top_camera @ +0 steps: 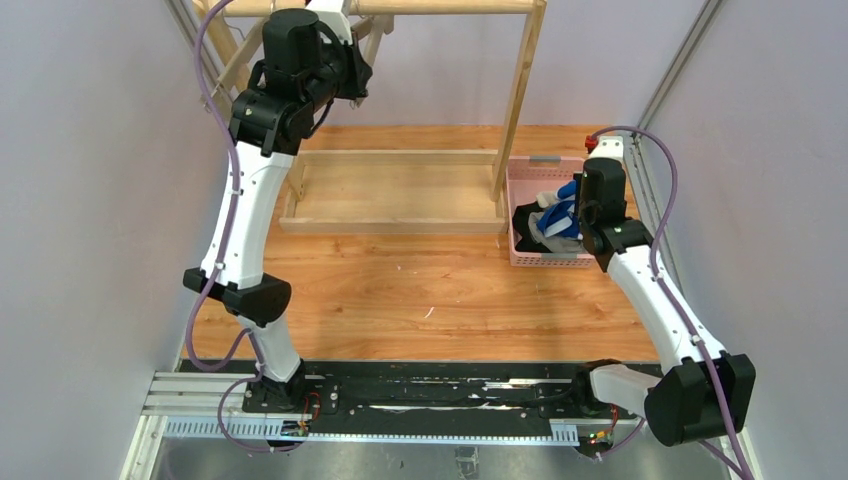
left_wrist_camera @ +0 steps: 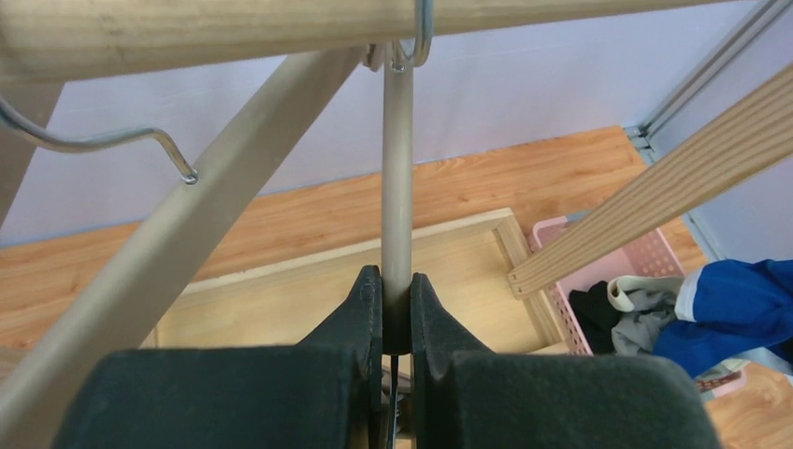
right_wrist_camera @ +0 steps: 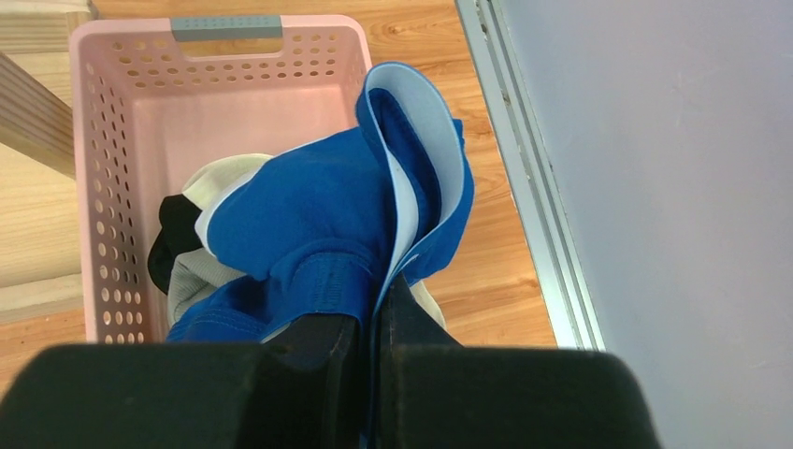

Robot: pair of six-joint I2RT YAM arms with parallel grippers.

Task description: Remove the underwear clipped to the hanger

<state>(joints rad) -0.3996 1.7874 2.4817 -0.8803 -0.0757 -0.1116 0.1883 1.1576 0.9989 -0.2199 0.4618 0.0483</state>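
My right gripper is going to release the bright blue briefs inside the pink basket (top_camera: 547,198) (right_wrist_camera: 224,199), at a spot just beyond the grey briefs.
My right gripper (right_wrist_camera: 376,313) is shut on the bright blue briefs (right_wrist_camera: 318,224) with white trim and holds them over the pink basket (right_wrist_camera: 122,112). The black briefs (right_wrist_camera: 166,238) and the grey briefs (right_wrist_camera: 192,281) lie inside that basket. In the top view the blue briefs (top_camera: 568,218) hang beside the right wrist above the basket (top_camera: 522,250). My left gripper (left_wrist_camera: 396,290) is shut on the grey bar of the hanger (left_wrist_camera: 397,168), whose wire hook sits over the wooden rail (left_wrist_camera: 234,28). No cloth shows on the hanger.
The wooden rack has slanted legs (left_wrist_camera: 168,253) and a shallow base tray (top_camera: 395,195) left of the basket. A second wire hook (left_wrist_camera: 103,140) hangs on the rail. An aluminium rail and wall (right_wrist_camera: 524,187) run close on the right.
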